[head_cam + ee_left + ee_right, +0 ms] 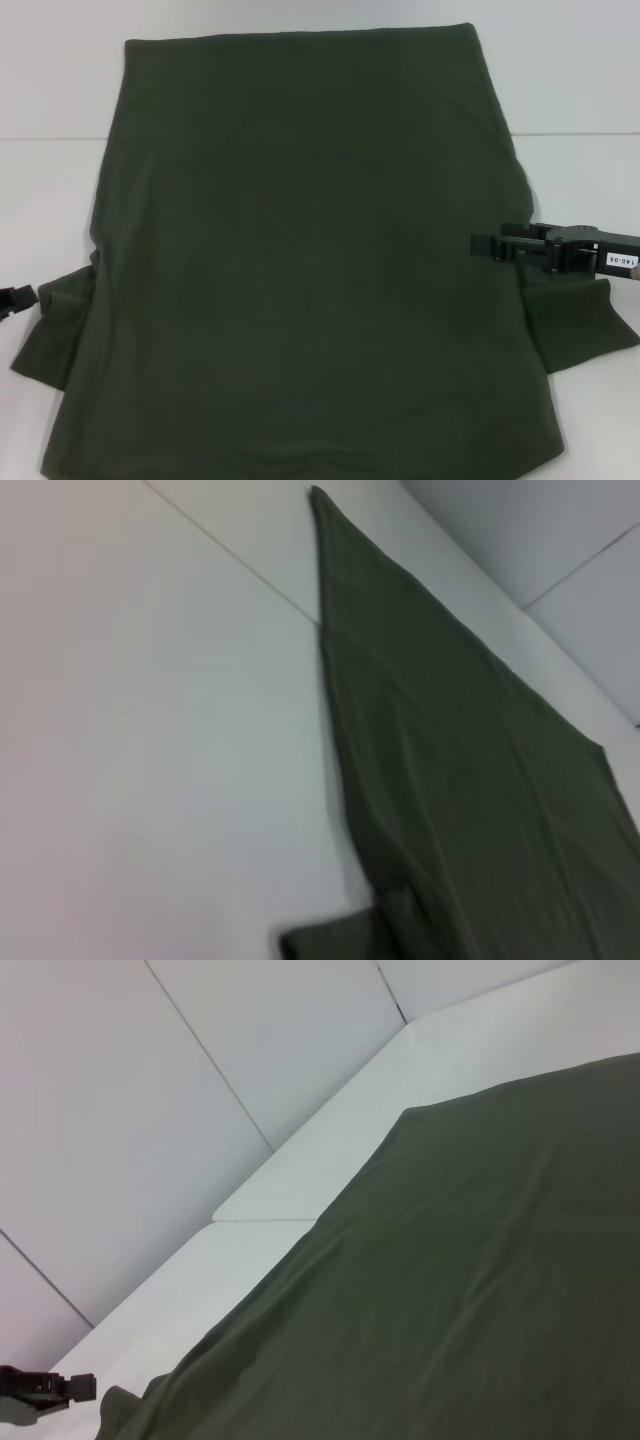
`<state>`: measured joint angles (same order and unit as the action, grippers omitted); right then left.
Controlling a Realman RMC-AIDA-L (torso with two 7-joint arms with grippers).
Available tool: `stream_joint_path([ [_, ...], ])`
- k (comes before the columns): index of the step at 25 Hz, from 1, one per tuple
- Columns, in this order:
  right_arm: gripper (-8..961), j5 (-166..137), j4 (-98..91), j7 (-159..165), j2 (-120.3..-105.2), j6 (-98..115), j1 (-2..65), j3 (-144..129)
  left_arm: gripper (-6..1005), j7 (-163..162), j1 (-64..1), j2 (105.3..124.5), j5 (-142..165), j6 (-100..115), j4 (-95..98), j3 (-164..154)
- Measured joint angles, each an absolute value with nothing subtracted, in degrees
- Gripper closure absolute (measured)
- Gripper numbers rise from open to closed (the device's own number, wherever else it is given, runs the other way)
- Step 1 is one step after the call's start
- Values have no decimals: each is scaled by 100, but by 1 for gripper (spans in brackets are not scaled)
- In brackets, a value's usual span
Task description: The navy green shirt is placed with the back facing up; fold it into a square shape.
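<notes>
Next, I grab the sleeve nearer the shirt's body (74, 290) and pull it flat, as the sleeve beside my left gripper lies bunched against the shirt's side.
The navy green shirt (300, 260) lies spread flat on the white table (50, 190), with its hem at the far side and both short sleeves sticking out near me. My right gripper (490, 243) is at the shirt's right edge, just above the right sleeve (585, 325). My left gripper (18, 297) is at the far left, beside the left sleeve (55, 330). The shirt also shows in the left wrist view (480, 780) and in the right wrist view (450, 1310). The right wrist view shows the left gripper (45, 1388) far off across the shirt.
The table is made of white panels with a seam (60, 137) running across behind the shirt's upper part. A pale wall (150, 1110) stands beyond the table. Bare table surface lies to the left and right of the shirt.
</notes>
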<state>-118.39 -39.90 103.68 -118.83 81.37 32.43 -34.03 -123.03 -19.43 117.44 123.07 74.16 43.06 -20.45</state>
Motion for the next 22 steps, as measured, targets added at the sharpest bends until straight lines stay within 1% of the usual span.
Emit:
stream_joint_path([
  [3, 117, -11839, -3990, 10370, -11883, 8139, 3243, -3397, 935, -12430, -1937, 11726, 12399, 7419, 4452, -2048],
  [7, 117, -11839, -3990, 10371, -11882, 8138, 3243, -3393, 918, -12455, -2001, 11656, 12465, 7504, 4445, -2060],
  [20, 118, -11839, -3955, 10371, -11874, 8064, 3269, -3392, 846, -12124, -2079, 11663, 12457, 7816, 4449, -2173],
  [22, 118, -11839, -3955, 10371, -11874, 8062, 3269, -3392, 750, -12112, -2079, 11665, 12444, 7824, 4441, -2166],
])
